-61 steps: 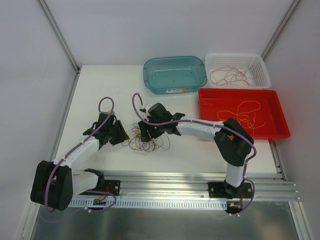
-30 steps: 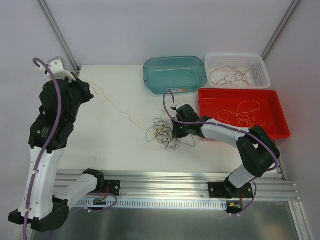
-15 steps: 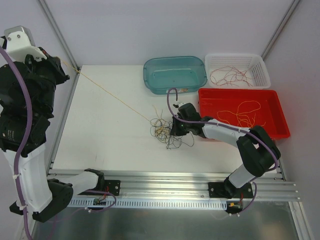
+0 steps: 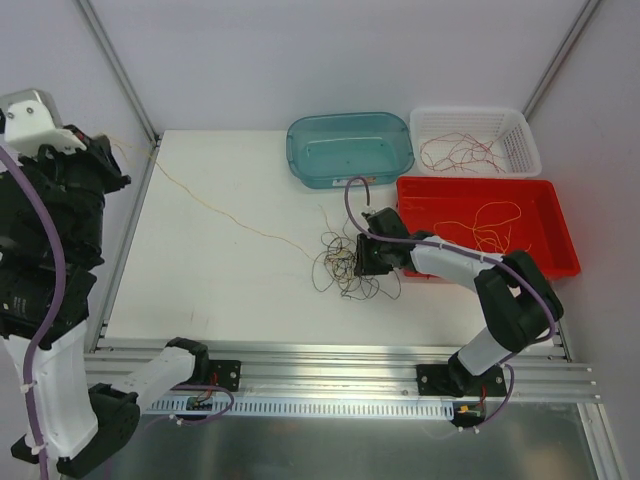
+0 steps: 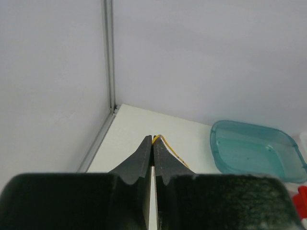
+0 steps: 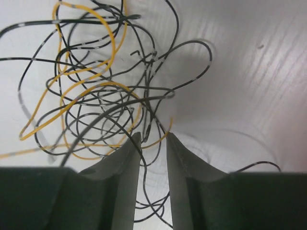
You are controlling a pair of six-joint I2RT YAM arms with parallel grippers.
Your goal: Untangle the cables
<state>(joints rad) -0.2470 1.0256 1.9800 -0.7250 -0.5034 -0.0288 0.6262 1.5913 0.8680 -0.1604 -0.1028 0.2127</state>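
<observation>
I am holding the yellow cable's end in my left gripper far from the tangle it still runs into, so next I let go of it and pinch the cable nearer the tangle [image 4: 266, 234].
The cables [image 4: 345, 268] lie in a loose tangle of dark and yellow-orange wires at the middle of the table. My left gripper [image 4: 116, 152] is raised high at the far left, shut on one end of a yellow cable [image 5: 168, 146]. That yellow cable [image 4: 240, 226] sags across the table down to the tangle. My right gripper [image 4: 362, 262] is low at the tangle's right side. In the right wrist view its jaws [image 6: 152, 139] stand a little apart, with dark and yellow strands [image 6: 96, 96] running between the fingers, none pinched.
At the back stand a teal bin [image 4: 350, 125] and a white basket [image 4: 520, 150] holding red-brown wires. A red tray [image 4: 440, 195] at the right holds a yellow wire. An aluminium rail [image 4: 330, 365] runs along the near edge.
My right gripper closed on the tangle and is now starting to open again. The yellow cable, taut half a second ago, now hangs slack. The tangle has shifted slightly right.
</observation>
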